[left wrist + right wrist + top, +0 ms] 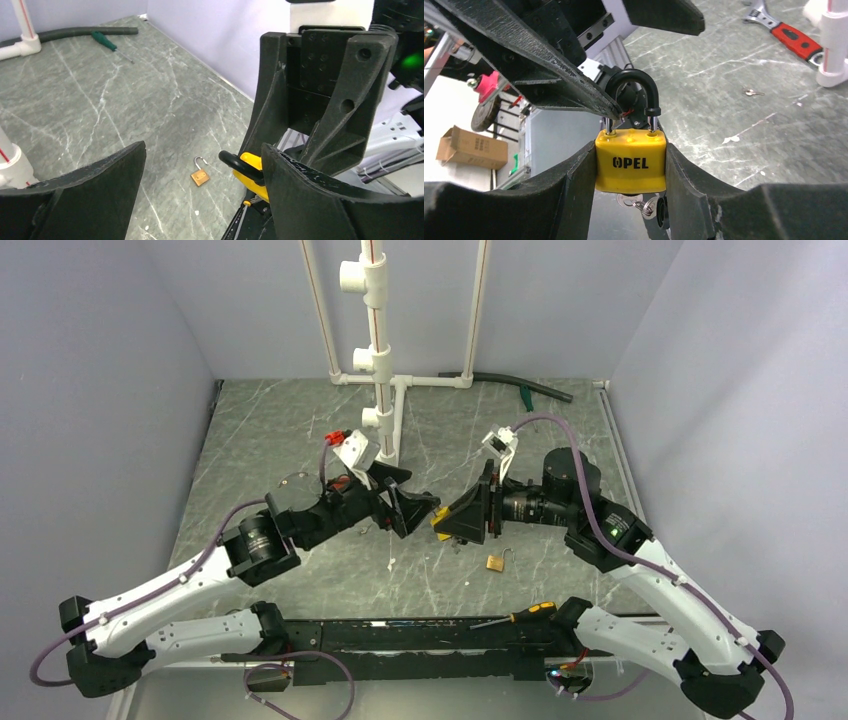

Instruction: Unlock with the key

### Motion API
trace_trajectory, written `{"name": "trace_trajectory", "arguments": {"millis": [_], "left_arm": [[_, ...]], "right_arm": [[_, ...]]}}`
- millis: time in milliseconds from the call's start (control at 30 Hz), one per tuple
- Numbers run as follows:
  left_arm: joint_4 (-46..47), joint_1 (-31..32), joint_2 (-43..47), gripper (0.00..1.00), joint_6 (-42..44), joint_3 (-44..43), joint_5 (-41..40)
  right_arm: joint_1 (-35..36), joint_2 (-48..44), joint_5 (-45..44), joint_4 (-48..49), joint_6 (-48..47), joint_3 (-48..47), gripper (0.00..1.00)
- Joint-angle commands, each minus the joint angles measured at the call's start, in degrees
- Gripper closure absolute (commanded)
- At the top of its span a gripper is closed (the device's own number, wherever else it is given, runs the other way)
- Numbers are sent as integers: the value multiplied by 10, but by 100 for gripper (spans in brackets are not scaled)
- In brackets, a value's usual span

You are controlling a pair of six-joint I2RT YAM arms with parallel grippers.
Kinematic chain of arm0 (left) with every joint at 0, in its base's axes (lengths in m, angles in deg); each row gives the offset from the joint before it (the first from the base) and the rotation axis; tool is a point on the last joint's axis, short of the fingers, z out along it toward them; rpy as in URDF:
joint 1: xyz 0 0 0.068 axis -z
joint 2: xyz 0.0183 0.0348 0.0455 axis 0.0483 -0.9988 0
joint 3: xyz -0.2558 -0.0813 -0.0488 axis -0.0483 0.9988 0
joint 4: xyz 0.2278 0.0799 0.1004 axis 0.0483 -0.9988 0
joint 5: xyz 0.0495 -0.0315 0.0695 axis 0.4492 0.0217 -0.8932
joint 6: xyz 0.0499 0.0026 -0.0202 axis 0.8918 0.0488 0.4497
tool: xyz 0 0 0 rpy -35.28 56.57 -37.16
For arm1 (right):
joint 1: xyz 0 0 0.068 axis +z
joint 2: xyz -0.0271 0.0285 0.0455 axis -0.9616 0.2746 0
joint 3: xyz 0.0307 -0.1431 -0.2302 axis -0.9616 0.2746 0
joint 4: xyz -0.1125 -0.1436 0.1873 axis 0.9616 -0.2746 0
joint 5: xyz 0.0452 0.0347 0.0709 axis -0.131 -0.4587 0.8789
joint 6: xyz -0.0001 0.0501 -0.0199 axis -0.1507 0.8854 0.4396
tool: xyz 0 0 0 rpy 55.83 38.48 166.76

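Note:
I need to use my right gripper to set the yellow padlock down on the table a little way [469, 494] behind the small brass padlock.
My right gripper [631, 150] is shut on the body of a yellow padlock [631, 161] marked OPEL and holds it above the table, black shackle unlocked and pointing away. The key [642, 205], a small silver bunch, hangs from the padlock's underside between my fingers. My left gripper [202, 150] is open and empty. Its right finger [310, 195] sits against the padlock [250, 167] by the shackle. From above, the two grippers meet at mid-table, left [405, 508] and right [447, 523], with the padlock [440, 524] between them.
A small brass padlock [496, 562] lies open on the table near the front. A black-and-yellow screwdriver [515, 617] lies at the front edge. A white pipe frame [375, 340], black hose [520, 386], red-handled wrench [791, 37] and a tiny pale metal piece [751, 92] are behind.

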Motion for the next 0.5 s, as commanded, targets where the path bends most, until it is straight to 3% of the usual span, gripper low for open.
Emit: {"name": "trace_trajectory", "arguments": {"millis": [0, 200, 333, 467], "left_arm": [[-4, -5, 26, 9, 25, 7, 78], [35, -6, 79, 1, 83, 23, 214], [33, -7, 72, 1, 97, 14, 255], [74, -7, 61, 1, 103, 23, 346]], "right_arm": [[4, -26, 75, 99, -2, -19, 100], [4, -16, 122, 100, 1, -24, 100], [4, -12, 143, 109, 11, -24, 100], [4, 0, 169, 137, 33, -20, 100]]}}
